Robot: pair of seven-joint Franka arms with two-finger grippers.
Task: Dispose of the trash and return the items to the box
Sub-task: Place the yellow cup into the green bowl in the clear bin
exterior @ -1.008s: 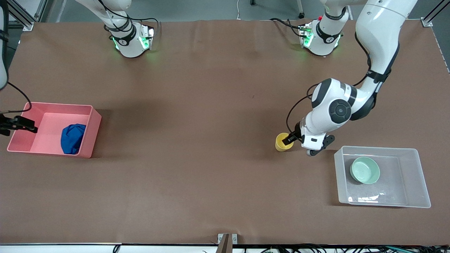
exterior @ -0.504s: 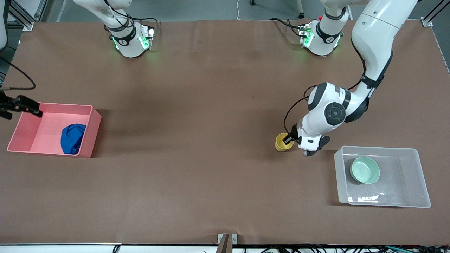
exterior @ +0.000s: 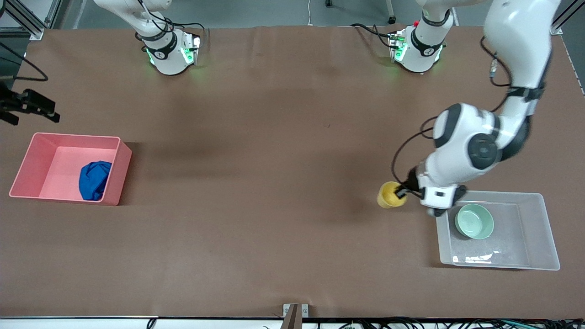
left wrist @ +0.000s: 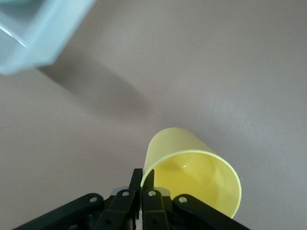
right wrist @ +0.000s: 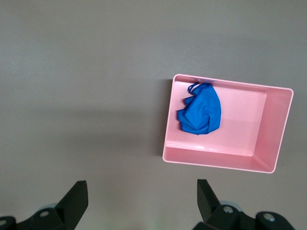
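Note:
Next, I release the yellow cup from my left gripper inside the mint-green bowl (exterior: pixel 480 221) in the clear box.
My left gripper (exterior: pixel 401 192) is shut on the rim of the yellow cup (exterior: pixel 390 195) and holds it above the table, beside the clear box (exterior: pixel 539 256). In the left wrist view the fingers (left wrist: pixel 135 183) pinch the cup (left wrist: pixel 192 177) wall, and a box corner (left wrist: pixel 43 33) shows. The mint-green bowl (exterior: pixel 474 221) sits in the box. The blue wad (exterior: pixel 94 180) lies in the pink bin (exterior: pixel 119 171); both show in the right wrist view, the wad (right wrist: pixel 200 109) and the bin (right wrist: pixel 216 160). My right gripper (exterior: pixel 34 109) is open and empty at the table's edge, over bare table (right wrist: pixel 141 201).
The two arm bases (exterior: pixel 171 52) (exterior: pixel 417 50) stand along the table edge farthest from the front camera. The pink bin is at the right arm's end, the clear box at the left arm's end. A metal bracket (exterior: pixel 295 313) sits at the nearest table edge.
My left gripper has lifted the yellow cup off the table and carried it toward the clear box. My right gripper has drawn away from the pink bin, toward the arm bases.

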